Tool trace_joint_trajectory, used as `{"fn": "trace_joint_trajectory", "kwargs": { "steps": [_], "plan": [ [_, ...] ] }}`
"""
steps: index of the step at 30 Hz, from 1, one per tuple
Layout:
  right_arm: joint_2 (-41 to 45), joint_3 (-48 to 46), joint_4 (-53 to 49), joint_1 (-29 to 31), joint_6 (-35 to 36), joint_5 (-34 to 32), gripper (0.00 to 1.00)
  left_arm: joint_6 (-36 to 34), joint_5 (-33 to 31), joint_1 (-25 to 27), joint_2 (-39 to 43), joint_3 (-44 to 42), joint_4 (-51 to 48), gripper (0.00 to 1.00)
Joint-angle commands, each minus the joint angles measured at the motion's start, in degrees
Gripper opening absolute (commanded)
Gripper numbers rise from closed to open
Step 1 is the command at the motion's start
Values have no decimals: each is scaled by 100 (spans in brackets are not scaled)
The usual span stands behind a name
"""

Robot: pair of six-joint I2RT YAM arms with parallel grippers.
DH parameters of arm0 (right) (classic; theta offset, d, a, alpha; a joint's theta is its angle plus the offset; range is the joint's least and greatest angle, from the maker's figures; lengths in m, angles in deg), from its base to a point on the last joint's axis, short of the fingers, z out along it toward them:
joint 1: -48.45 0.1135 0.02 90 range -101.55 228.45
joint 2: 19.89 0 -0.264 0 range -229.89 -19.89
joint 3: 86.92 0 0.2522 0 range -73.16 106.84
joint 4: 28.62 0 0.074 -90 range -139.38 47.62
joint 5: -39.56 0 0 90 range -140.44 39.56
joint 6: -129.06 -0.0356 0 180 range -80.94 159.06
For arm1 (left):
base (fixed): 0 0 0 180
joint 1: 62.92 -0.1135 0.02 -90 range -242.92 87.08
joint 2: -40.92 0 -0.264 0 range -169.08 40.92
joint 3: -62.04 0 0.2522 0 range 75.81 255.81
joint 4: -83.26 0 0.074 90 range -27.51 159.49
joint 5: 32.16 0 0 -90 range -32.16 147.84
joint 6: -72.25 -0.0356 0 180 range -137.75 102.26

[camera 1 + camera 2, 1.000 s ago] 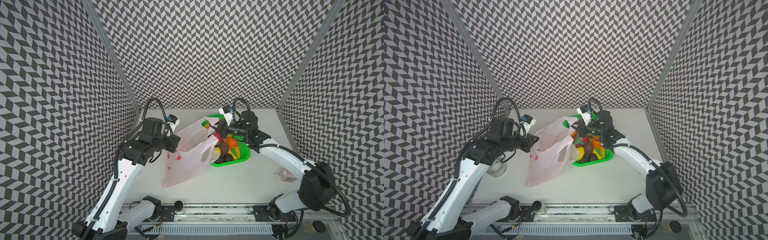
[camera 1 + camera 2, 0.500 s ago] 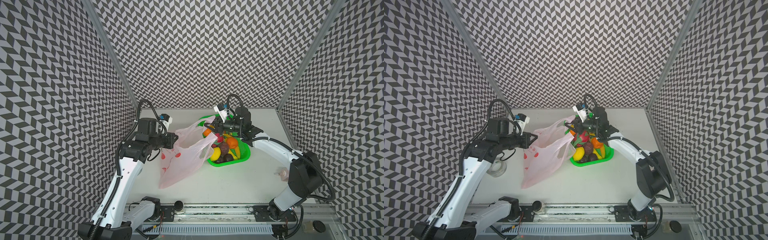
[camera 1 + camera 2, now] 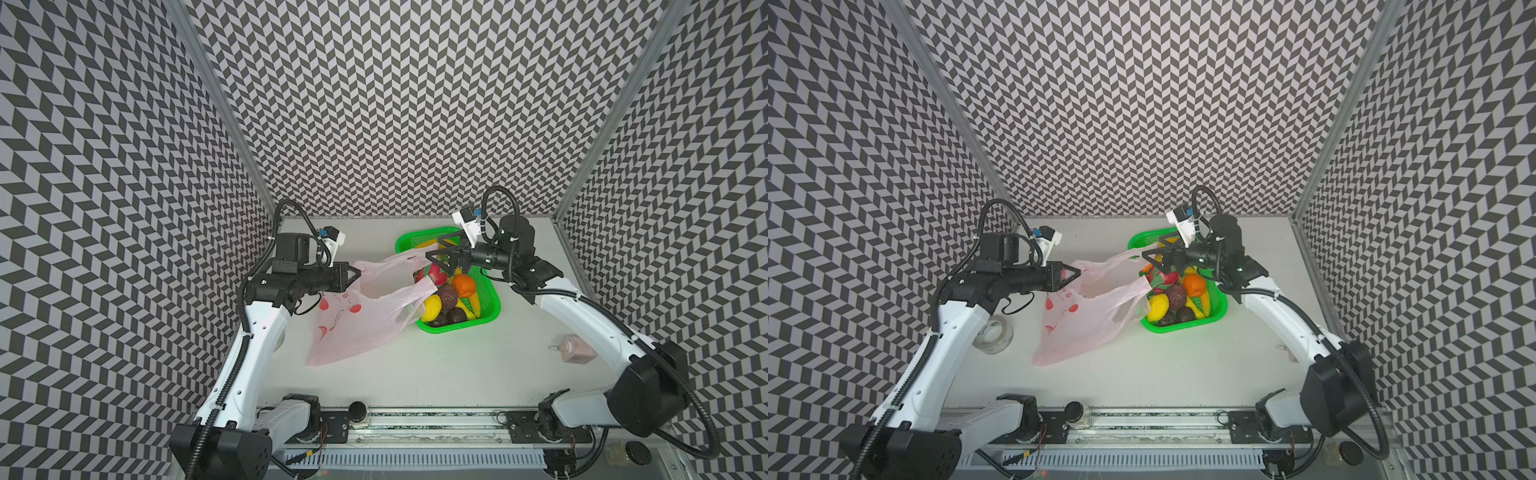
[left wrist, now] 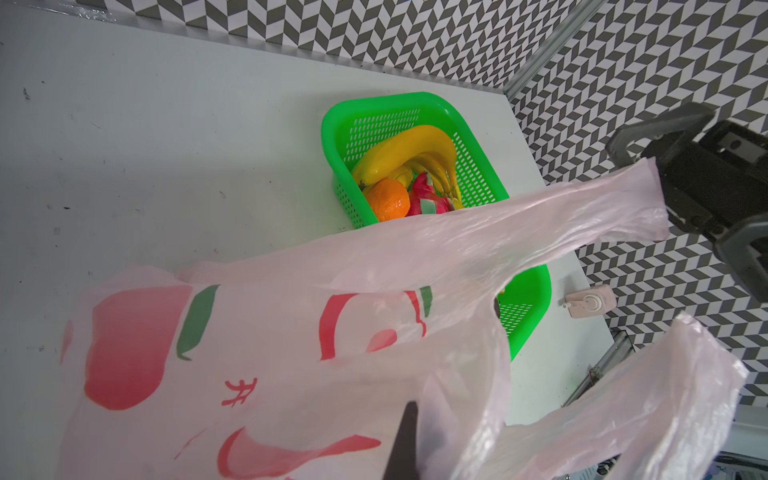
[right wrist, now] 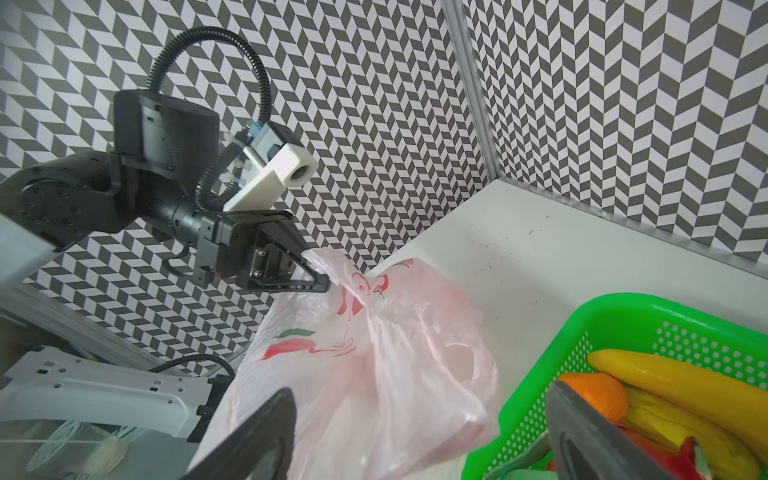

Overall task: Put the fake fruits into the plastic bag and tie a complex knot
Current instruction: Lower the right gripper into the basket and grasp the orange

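The robot's right gripper should next close on the sides of the large orange (image 3: 463, 285), which lies beside the brown fruit in the green basket.
The pale-pink plastic bag (image 3: 357, 320) lies on the table with its mouth towards the green basket (image 3: 492, 301). My left gripper (image 3: 355, 274) (image 3: 1075, 273) is shut on the bag's rim, and one dark finger (image 4: 405, 440) shows against the film. My right gripper (image 3: 438, 248) (image 3: 1152, 248) (image 5: 419, 390) is open above the basket. The end of one bag handle (image 4: 602, 208) lies loose between its jaws. The second handle (image 3: 422, 286) sticks out in the air, clear of the fake fruits (image 3: 451, 293): bananas (image 4: 407, 145), an orange (image 4: 386, 199), a dragon fruit (image 4: 428, 201). The knot is out of view.
A clear tape roll (image 3: 994, 332) sits by the left arm. A small pink bottle (image 3: 575, 349) lies near the right wall. Chevron-patterned walls close in the table on three sides. The arm bases and a rail run along the front edge.
My right gripper has gone from shut on the bag handle to open, and the handle now rests loose between its jaws. The left gripper keeps its hold.
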Motion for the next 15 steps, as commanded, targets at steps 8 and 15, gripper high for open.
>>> {"fn": "trace_joint_trajectory", "kwargs": {
  "steps": [8, 15],
  "plan": [
    [709, 282, -1613, -578, -465, -1030, 95, 187, 559, -173, -41, -171, 337, 0],
    [788, -115, -2355, -776, -335, -1730, 95, 650, 1067, -571, -111, -403, 591, 0]
  ]
}}
